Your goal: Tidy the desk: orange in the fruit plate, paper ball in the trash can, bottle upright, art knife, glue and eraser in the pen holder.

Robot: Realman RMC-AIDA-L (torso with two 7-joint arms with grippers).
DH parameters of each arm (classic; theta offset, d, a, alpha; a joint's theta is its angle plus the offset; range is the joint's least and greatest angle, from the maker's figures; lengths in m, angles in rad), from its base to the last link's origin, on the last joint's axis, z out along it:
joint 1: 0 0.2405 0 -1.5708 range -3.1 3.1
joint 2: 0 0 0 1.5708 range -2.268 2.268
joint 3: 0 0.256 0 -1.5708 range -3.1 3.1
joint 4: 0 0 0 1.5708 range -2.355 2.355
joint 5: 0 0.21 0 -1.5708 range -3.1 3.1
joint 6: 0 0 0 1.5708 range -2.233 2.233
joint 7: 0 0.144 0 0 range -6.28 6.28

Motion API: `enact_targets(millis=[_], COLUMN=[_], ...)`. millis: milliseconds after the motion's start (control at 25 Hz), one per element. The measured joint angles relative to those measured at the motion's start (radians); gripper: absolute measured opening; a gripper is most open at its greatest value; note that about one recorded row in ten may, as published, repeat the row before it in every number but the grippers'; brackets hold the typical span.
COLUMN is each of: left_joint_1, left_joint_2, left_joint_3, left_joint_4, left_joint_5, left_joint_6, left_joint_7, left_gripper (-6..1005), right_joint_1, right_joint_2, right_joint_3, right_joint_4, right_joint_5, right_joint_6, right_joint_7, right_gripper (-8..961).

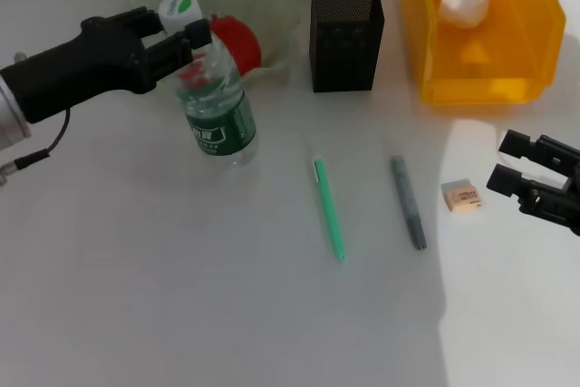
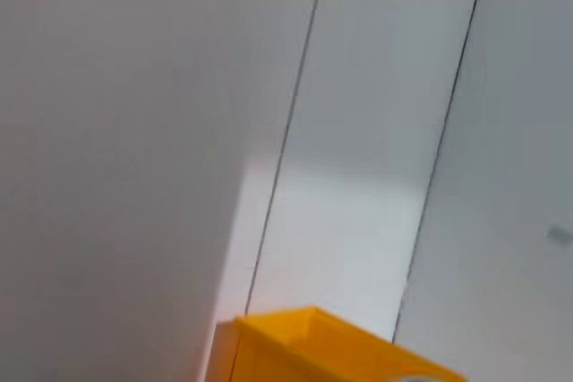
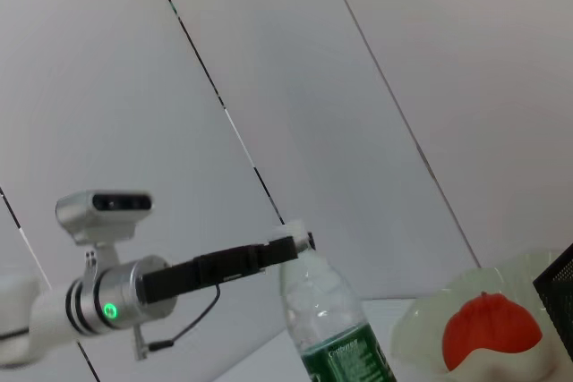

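I will use my left gripper to set the bottle free on the table (image 1: 178,147) by the fruit plate's end farthest from the pen holder.
A clear water bottle (image 1: 216,101) with a green label and white cap is held in the air above the left of the table. My left gripper (image 1: 184,41) is shut on its neck just under the cap; the right wrist view shows the bottle (image 3: 333,324) and that grip too. The orange (image 1: 240,41) lies in the pale green fruit plate (image 1: 272,6). A paper ball (image 1: 464,4) lies in the yellow trash can (image 1: 535,33). A green art knife, a grey glue stick and an eraser (image 1: 460,195) lie on the table. My right gripper (image 1: 509,162) is open just right of the eraser.
A black mesh pen holder (image 1: 344,33) stands at the back centre between the plate and the trash can. The left wrist view shows only wall panels and a corner of the yellow trash can (image 2: 304,342).
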Motion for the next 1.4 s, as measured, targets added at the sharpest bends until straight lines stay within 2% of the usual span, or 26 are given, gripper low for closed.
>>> enact_targets(millis=[120, 240, 440, 560, 1000, 1360, 1400], left_joint_1=[-0.028, -0.059, -0.106, -0.136, -0.167, -0.165, -0.161], left_joint_2=[0.0, 0.001, -0.006, -0.006, -0.012, -0.012, -0.012], left_joint_3=[-0.077, -0.143, -0.221, -0.229, -0.241, -0.243, -0.245], left_joint_4=[-0.237, -0.413, -0.602, -0.679, -0.773, -0.809, -0.808], left_joint_5=[-0.145, -0.206, -0.23, -0.246, -0.296, -0.364, -0.374], left_joint_6=[0.096, 0.167, 0.186, 0.177, 0.154, 0.176, 0.194], left_joint_7=[0.247, 0.452, 0.684, 0.767, 0.93, 0.952, 0.952], left_gripper=[445, 445, 444, 444, 486, 534, 578], right_joint_1=[0.006, 0.013, 0.037, 0.044, 0.047, 0.047, 0.047], right_joint_2=[0.002, 0.004, 0.0, 0.0, 0.005, 0.005, 0.005], right_joint_3=[-0.001, -0.005, -0.008, -0.009, -0.009, -0.009, -0.009], right_joint_4=[0.001, 0.007, 0.048, 0.052, 0.061, 0.063, 0.064], right_joint_5=[0.0, 0.0, 0.0, 0.0, 0.0, -0.001, -0.001], right_joint_6=[0.005, 0.015, 0.028, 0.033, 0.038, 0.039, 0.039], right_joint_7=[0.0, 0.0, -0.006, -0.008, -0.011, -0.014, -0.014], right_gripper=[796, 792, 785, 781, 767, 755, 754])
